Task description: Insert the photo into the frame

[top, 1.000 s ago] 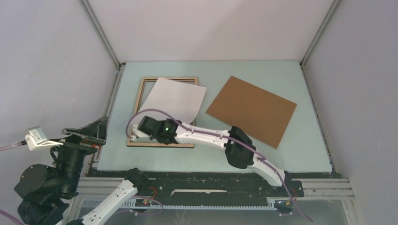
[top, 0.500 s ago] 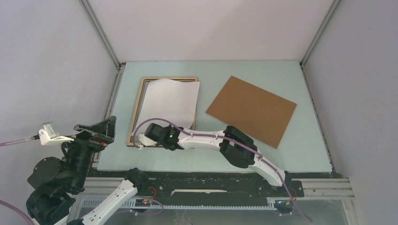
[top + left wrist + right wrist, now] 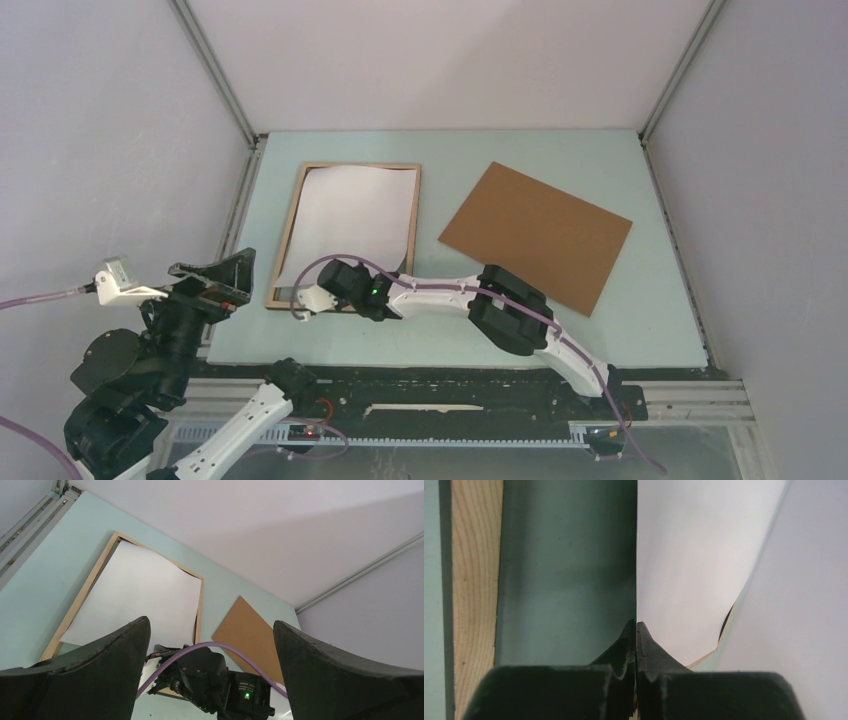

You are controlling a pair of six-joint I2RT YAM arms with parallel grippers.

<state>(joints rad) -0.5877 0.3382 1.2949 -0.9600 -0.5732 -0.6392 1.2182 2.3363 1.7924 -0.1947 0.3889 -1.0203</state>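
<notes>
The photo's far edge overlaps the far side of the frame, so my right gripper will open to drop the photo inside and then grab the photo's near edge [image 3: 638,597].
The photo [image 3: 352,215] shows its plain white back and lies over the opening of the tan wooden frame [image 3: 296,205], lined up with it. My right gripper [image 3: 303,299] is shut on the photo's near-left edge, low over the frame's near rail. In the right wrist view the jaws [image 3: 636,626] are pressed together on the photo's thin edge, with white paper [image 3: 694,555] on the right and frame wood [image 3: 474,580] on the left. My left gripper [image 3: 222,278] is open and empty, raised off the table's left edge. The left wrist view shows the photo [image 3: 140,595] and frame [image 3: 89,586].
A plain brown backing board [image 3: 535,235] lies flat to the right of the frame; it also shows in the left wrist view [image 3: 250,635]. The right arm [image 3: 505,310] stretches across the near table. Grey walls enclose the table [image 3: 600,330].
The photo has swung from a skewed position into line with the frame. My right gripper has moved down with it. The left arm has shifted slightly right.
</notes>
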